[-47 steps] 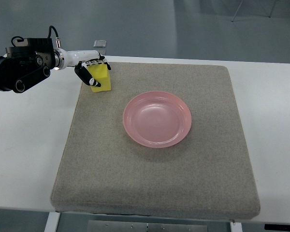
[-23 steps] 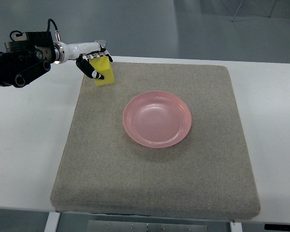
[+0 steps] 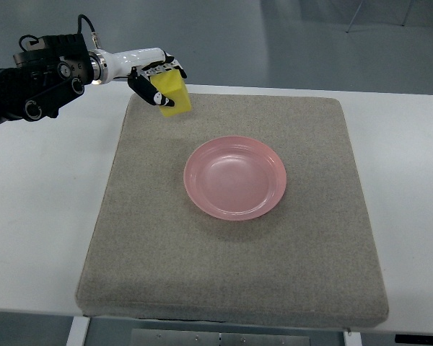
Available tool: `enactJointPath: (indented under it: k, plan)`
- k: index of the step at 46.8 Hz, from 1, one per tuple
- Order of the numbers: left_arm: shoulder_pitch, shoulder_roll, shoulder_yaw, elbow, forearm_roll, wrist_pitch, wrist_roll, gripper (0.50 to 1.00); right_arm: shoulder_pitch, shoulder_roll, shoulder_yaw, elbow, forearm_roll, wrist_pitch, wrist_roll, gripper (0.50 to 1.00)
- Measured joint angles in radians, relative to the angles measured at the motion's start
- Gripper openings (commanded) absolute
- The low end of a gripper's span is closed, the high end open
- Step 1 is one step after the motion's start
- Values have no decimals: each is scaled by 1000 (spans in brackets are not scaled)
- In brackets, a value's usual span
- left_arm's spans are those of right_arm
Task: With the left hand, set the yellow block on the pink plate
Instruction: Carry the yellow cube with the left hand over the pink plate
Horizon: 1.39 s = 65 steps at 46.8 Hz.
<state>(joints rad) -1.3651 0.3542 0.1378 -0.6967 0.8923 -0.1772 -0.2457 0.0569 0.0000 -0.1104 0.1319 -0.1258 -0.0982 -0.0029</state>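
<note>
The yellow block, now tilted above the mat's far corner, will be let go by my left gripper on the far half of the pink plate (image 3: pixel 227 163), near the plate's rim.
My left hand (image 3: pixel 159 81) comes in from the upper left and is shut on the yellow block (image 3: pixel 175 96), which hangs tilted above the far left corner of the grey mat (image 3: pixel 231 209). The pink plate (image 3: pixel 234 177) lies empty near the mat's middle, to the right of and nearer than the block. The hand's black fingers wrap the block's top and left side. My right arm does not show.
The mat lies on a white table (image 3: pixel 36 209). The black forearm and its cable (image 3: pixel 40 72) reach across the table's far left. Grey floor lies beyond the table's far edge.
The left hand has lifted the yellow block off the mat and carried it up and to the right, toward the plate's side. The block is now tilted.
</note>
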Motion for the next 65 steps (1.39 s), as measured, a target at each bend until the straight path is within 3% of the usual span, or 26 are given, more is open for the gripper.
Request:
enactJointPath:
  k: [21, 30, 50, 65]
  plan:
    - [-64, -2, 1, -247, 91, 0, 13, 503, 0, 0, 0, 0, 0, 0, 0, 924]
    - [-49, -49, 4, -328, 209, -6, 13, 503, 0, 0, 0, 0, 0, 0, 0, 924]
    - [-27, -77, 21, -320, 233, -13, 13, 512, 0, 0, 0, 0, 0, 0, 0, 924]
    - [3, -77, 23, -289, 234, -12, 13, 548, 0, 0, 0, 0, 0, 0, 0, 924]
